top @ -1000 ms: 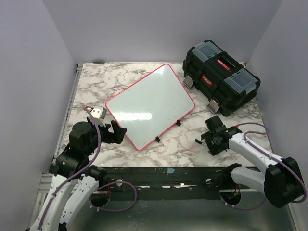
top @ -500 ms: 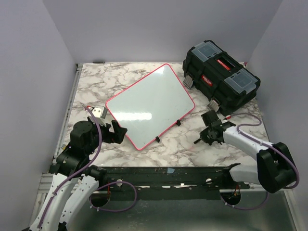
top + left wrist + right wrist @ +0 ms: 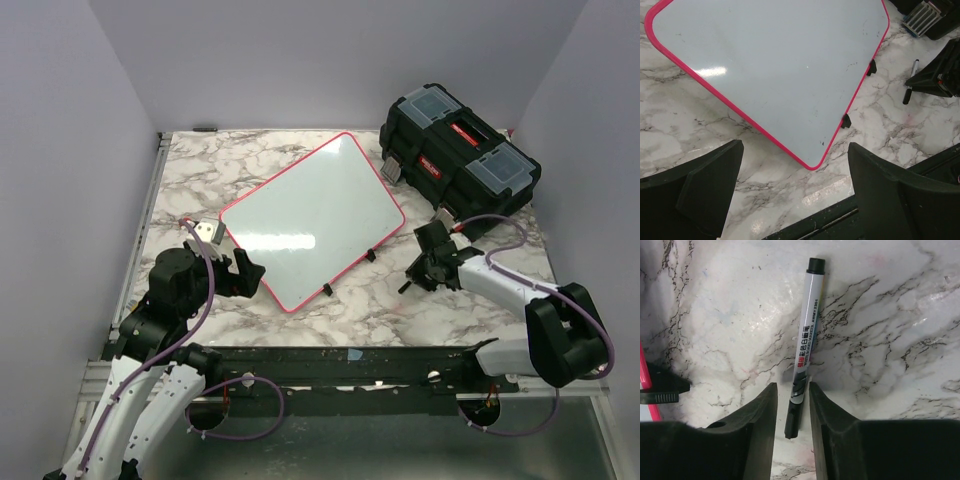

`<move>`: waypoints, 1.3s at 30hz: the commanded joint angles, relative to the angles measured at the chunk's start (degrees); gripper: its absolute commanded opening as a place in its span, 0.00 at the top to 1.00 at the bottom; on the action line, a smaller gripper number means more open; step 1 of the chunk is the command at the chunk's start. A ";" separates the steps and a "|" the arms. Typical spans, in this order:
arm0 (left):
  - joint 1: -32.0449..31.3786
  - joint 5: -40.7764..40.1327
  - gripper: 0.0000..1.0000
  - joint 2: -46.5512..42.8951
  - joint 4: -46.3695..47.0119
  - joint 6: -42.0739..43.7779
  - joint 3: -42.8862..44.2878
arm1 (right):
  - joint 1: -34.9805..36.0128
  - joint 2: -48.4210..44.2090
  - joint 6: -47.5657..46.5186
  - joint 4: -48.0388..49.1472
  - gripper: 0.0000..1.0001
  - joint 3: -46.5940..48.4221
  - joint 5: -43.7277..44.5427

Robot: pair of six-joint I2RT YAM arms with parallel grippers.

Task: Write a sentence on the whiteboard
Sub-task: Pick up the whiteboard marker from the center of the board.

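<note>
The marker's black cap is close to my right gripper's fingers, so next I grab the marker's printed body (image 3: 804, 351) and leave the cap clear for my left gripper.
The whiteboard (image 3: 312, 220) (image 3: 775, 65), white with a red-pink rim, lies tilted on the marble table. Its face is blank, and no sentence shows on it. A black-capped whiteboard marker (image 3: 805, 340) (image 3: 910, 82) lies flat on the table to the board's right. My right gripper (image 3: 427, 268) (image 3: 792, 387) is down at the table. Its jaws stand narrowly apart on either side of the marker's lower end, with a thin gap on each side. By the board's near left corner my left gripper (image 3: 245, 275) (image 3: 795, 200) hangs wide open and empty.
A black toolbox (image 3: 460, 160) with grey latches stands at the back right, close behind my right arm. Two small black feet (image 3: 370, 255) stick out from the board's near edge. The table's dark front rail (image 3: 340, 360) runs just below both grippers.
My right arm has swung left and forward from the near right to the marker. Its jaws now straddle the marker closely. The left arm and the board have not moved.
</note>
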 commanded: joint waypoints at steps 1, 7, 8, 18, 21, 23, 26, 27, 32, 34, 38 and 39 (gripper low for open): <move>-0.28 -0.73 0.13 0.35 0.57 0.53 -0.49 | 0.13 2.31 -5.67 -0.01 0.65 1.10 1.92; -0.36 -0.63 0.12 0.77 0.57 0.54 -0.42 | 0.11 5.25 -8.61 -3.60 0.64 5.51 8.23; -0.29 -0.63 0.12 0.79 0.57 0.53 -0.42 | 0.16 6.16 -9.19 -3.89 0.64 6.04 8.87; -0.37 -0.96 0.13 0.94 0.45 0.55 -0.43 | 0.15 14.15 -14.53 -3.92 0.91 9.62 8.82; -0.34 -1.16 0.13 0.96 0.40 0.53 -0.43 | 0.12 13.79 -16.58 -3.63 0.99 9.73 6.27; -0.35 -1.26 0.13 0.88 0.40 0.55 -0.51 | 0.11 12.75 -16.93 -3.75 0.99 9.58 5.26; -0.36 -1.41 0.12 0.84 0.33 0.64 -0.42 | 0.14 10.02 -16.69 -4.94 0.99 9.70 3.13; -0.37 -1.43 0.13 0.76 0.33 0.64 -0.42 | 0.11 8.58 -16.45 -5.34 0.99 9.85 2.42; -0.38 -1.40 0.12 0.50 0.57 0.72 -0.42 | 0.16 1.20 -16.33 -7.78 0.99 11.59 -0.18; -0.37 -1.25 0.13 0.57 0.66 0.73 -0.35 | 0.15 -1.52 -15.86 -9.04 0.99 12.59 -0.68; -0.40 -0.11 0.13 0.41 0.97 0.77 -0.08 | 0.15 -6.66 -12.89 -9.75 0.99 13.87 -2.50; -0.44 1.23 0.13 -0.19 1.37 0.76 0.02 | 0.13 -7.93 -12.06 -9.26 0.99 14.05 -3.38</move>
